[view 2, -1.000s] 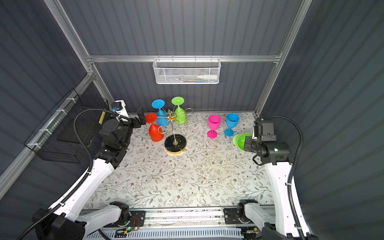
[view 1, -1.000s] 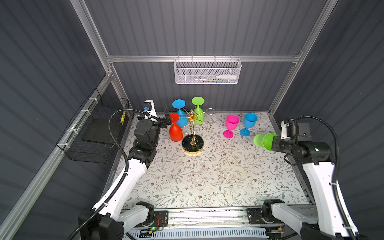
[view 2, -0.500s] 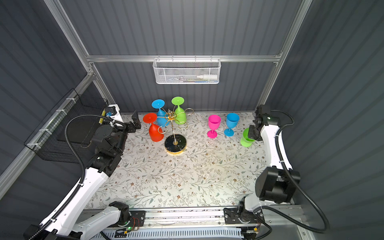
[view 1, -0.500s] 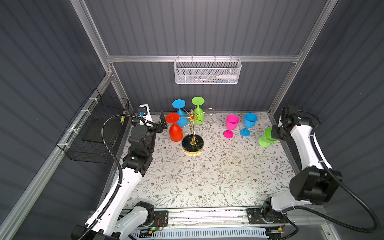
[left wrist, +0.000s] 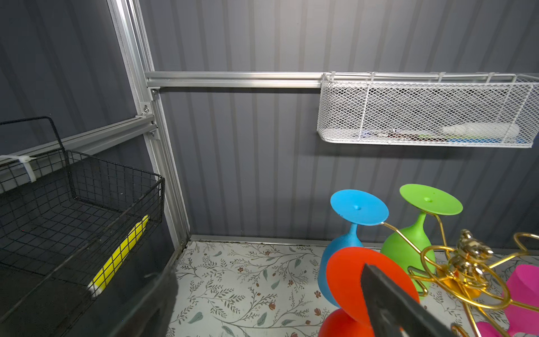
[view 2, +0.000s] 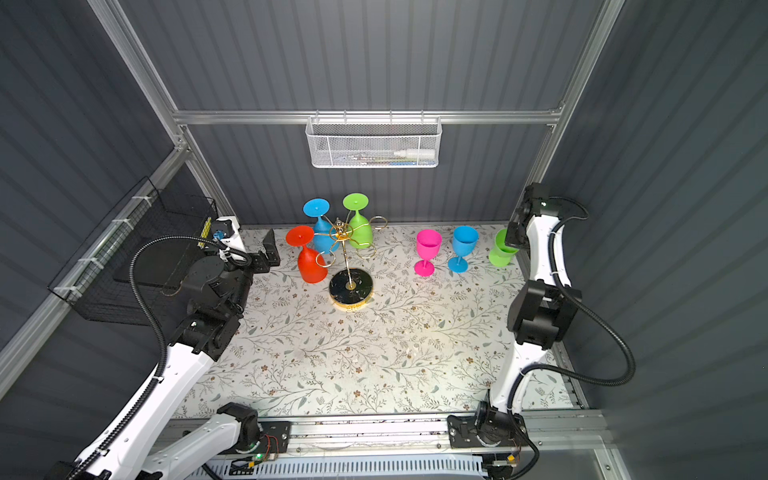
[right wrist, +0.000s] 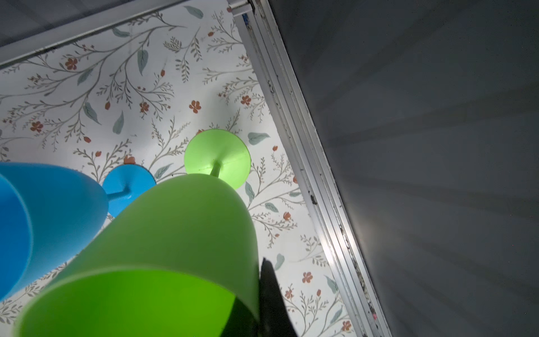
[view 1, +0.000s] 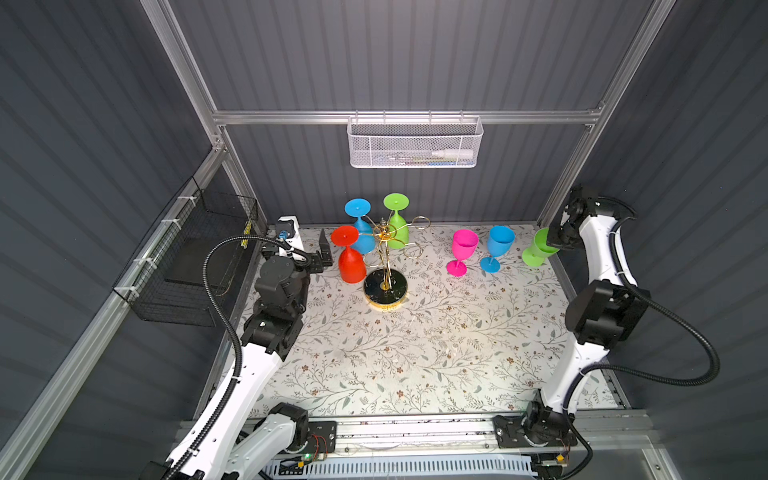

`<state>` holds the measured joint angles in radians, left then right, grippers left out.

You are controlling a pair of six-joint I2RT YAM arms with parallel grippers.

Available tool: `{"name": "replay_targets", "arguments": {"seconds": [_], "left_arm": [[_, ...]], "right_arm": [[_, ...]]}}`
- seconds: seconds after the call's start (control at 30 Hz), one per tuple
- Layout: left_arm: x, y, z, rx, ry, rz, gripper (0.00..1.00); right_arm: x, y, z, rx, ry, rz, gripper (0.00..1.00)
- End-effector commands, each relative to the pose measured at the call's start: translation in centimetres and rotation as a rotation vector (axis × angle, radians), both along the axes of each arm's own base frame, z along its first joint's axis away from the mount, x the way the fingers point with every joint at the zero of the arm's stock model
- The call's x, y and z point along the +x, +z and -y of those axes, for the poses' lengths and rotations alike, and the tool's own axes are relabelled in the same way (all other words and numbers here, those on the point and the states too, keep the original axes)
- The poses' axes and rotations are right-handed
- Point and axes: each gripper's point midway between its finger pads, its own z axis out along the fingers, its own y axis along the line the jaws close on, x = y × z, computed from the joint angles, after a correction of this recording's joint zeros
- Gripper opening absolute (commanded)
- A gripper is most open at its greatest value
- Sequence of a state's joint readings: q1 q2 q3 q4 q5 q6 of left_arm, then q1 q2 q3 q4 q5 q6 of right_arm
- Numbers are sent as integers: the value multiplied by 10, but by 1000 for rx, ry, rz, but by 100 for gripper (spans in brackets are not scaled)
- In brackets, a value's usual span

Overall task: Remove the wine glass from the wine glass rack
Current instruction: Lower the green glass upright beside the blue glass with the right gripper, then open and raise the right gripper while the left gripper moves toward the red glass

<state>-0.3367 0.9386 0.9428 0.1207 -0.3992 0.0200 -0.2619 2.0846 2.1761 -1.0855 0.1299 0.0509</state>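
The upright green wine glass, its foot still above the mat, will go down between the standing blue glass and the side bar (view 1: 524, 264) (right wrist: 206, 155), set there by my right gripper.
The gold wire wine glass rack (view 1: 385, 286) (view 2: 351, 286) stands at the back middle of the mat. A red wine glass (view 1: 351, 262) (left wrist: 350, 280), a blue one (view 1: 361, 241) and a green one (view 1: 397, 237) hang on it upside down. My left gripper (view 1: 303, 255) (left wrist: 271, 297) is open just left of the red glass, with nothing between its fingers. At the back right, my right gripper (view 1: 555, 245) (right wrist: 258, 294) is shut on the rim of another green wine glass (view 1: 538, 249) (right wrist: 175, 227). This glass is upright with its foot (right wrist: 217, 157) still above the mat.
A pink glass (view 1: 461, 253) and a blue glass (view 1: 496, 249) stand upright on the mat between the rack and the held glass. The aluminium side rail (right wrist: 291, 116) runs close beside the held glass. A white mesh basket (view 1: 415, 143) hangs on the back wall, a black wire basket (view 1: 195, 257) on the left.
My right arm has swung from the right side to the back right corner, turning the green glass upright and lowering it beside the blue one. The left gripper has stayed by the red glass.
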Motion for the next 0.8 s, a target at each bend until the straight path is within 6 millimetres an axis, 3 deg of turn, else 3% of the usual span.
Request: {"name": "replay_targets", "arguments": {"seconds": [0.0,0.27,0.57,0.77], "left_arm": [[-7,4,-2,20,-9,5,100],[-14,6,-3,23,-15,-2,100],[-14,3,-2,27,-23,-19,99],[-15,0,-3,34,-18,-29,100]], "right_arm": [[7,-3,-5,41,24,-25,0],[14,-36,-8,58,38,-92,0],[17,-50,-11,68,45,-115,0],[19,-54,-12,81,46,-116,14]]}}
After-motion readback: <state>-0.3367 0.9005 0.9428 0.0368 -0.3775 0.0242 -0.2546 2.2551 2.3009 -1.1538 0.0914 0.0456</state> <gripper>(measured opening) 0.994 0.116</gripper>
